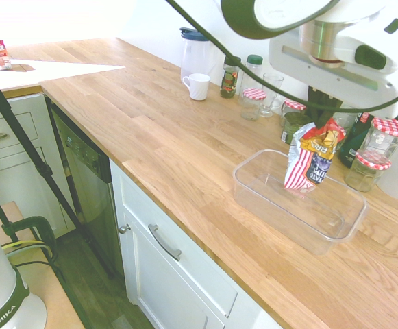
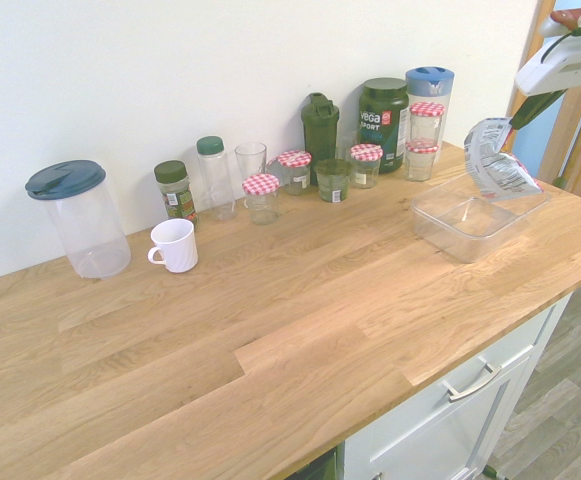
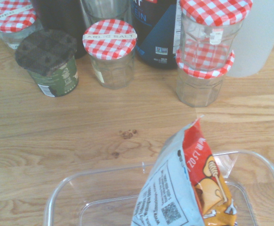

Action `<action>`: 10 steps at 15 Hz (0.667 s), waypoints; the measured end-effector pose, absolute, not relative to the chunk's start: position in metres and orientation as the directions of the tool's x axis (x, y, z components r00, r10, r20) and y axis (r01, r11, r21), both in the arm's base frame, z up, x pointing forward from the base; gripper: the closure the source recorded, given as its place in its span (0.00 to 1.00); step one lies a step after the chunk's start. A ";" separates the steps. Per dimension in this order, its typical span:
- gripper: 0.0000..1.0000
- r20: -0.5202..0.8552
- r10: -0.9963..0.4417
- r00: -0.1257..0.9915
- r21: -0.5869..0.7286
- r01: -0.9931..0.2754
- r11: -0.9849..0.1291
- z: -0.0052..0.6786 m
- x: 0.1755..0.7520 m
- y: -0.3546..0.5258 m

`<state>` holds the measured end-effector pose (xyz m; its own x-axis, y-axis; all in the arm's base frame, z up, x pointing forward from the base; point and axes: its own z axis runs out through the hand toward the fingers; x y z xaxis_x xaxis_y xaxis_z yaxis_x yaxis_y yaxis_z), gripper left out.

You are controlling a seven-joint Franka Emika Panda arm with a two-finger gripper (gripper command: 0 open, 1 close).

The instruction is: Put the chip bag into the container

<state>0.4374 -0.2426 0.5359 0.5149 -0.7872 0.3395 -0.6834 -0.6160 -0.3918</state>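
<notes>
Next, I release the chip bag, striped end down, in the middle of the clear plastic container (image 1: 303,203).
The chip bag (image 1: 312,159) hangs by its red and yellow top from my gripper (image 1: 320,122), which is shut on it. The bag dangles tilted, and its striped lower end hangs just above the clear plastic container (image 1: 267,193) on the wooden counter. From the other side, the chip bag (image 2: 497,163) shows its silver back over the container (image 2: 450,232). In the wrist view the chip bag (image 3: 184,188) rises over the container's rim (image 3: 56,203).
Several jars with red-checkered lids (image 1: 390,127) and a dark green tub (image 2: 383,122) stand just behind the container. Further along the wall are a white mug (image 2: 175,245), a glass (image 2: 250,165), a clear pitcher with a blue lid (image 2: 78,218) and small bottles.
</notes>
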 end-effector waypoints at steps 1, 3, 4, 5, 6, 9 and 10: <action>1.00 0.336 -0.788 0.516 -0.390 -0.685 -0.615 0.530 0.439 -0.246; 1.00 0.331 -0.790 0.516 -0.388 -0.689 -0.612 0.519 0.438 -0.251; 1.00 0.327 -0.792 0.515 -0.391 -0.690 -0.610 0.514 0.437 -0.253; 1.00 0.324 -0.793 0.516 -0.390 -0.691 -0.609 0.507 0.434 -0.255; 1.00 0.321 -0.795 0.515 -0.391 -0.692 -0.607 0.500 0.431 -0.256; 0.00 0.305 -0.805 0.509 -0.404 -0.696 -0.593 0.487 0.426 -0.259; 0.00 0.298 -0.810 0.505 -0.410 -0.699 -0.586 0.484 0.425 -0.259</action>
<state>0.4253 -0.2592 0.4844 0.5049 -0.8101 0.2981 -0.6987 -0.5863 -0.4098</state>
